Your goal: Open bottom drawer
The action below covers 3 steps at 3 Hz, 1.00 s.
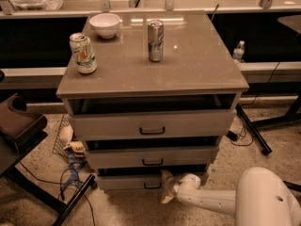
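My gripper is at the end of the handle and a dark gap shows above the front of the bottom drawer, so I need to move up and pull by the drawer front's top edge (177, 174).
The bottom drawer (127, 181) is the lowest and narrowest of three grey-beige fronts in the cabinet, near the floor, with a small black bar handle (152, 186) at its centre. My gripper (166, 188) sits at the end of a white arm that reaches in from the lower right, low to the floor. It is right next to the handle's right end, against the drawer front. The drawer front stands slightly out, with a dark gap above it.
The cabinet top (197, 65) holds a white bowl (105, 24), a green-and-white can (83, 53) and a silver can (155, 40). Cables and clutter (70, 159) lie on the floor to the left, by a dark chair (19, 126). A black stand leg (254, 131) runs at the right.
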{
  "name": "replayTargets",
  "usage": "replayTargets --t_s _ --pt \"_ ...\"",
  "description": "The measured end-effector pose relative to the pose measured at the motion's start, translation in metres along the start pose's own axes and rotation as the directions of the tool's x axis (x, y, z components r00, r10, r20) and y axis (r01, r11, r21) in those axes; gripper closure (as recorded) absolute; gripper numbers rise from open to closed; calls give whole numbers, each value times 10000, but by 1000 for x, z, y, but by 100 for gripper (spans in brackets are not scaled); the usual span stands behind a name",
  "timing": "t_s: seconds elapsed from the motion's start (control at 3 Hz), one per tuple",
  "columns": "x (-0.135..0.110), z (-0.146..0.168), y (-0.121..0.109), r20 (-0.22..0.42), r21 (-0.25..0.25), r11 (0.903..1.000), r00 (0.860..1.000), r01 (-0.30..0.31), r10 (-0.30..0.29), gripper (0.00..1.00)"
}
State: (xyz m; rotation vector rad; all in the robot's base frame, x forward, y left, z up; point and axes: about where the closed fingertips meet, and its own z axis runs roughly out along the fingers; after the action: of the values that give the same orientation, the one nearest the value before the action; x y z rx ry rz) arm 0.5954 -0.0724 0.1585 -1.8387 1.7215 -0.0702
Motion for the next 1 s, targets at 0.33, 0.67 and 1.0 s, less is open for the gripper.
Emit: replayTargets --t_s 0.33,0.67,1.0 --pt "1 -6 -3 -34 -35 9999 9999 -108 108 14" --pt "8 -31 -16 -124 -32 9972 9971 -745 745 44" --pt "7 -28 -14 -103 -51 9976 9976 -689 688 68"
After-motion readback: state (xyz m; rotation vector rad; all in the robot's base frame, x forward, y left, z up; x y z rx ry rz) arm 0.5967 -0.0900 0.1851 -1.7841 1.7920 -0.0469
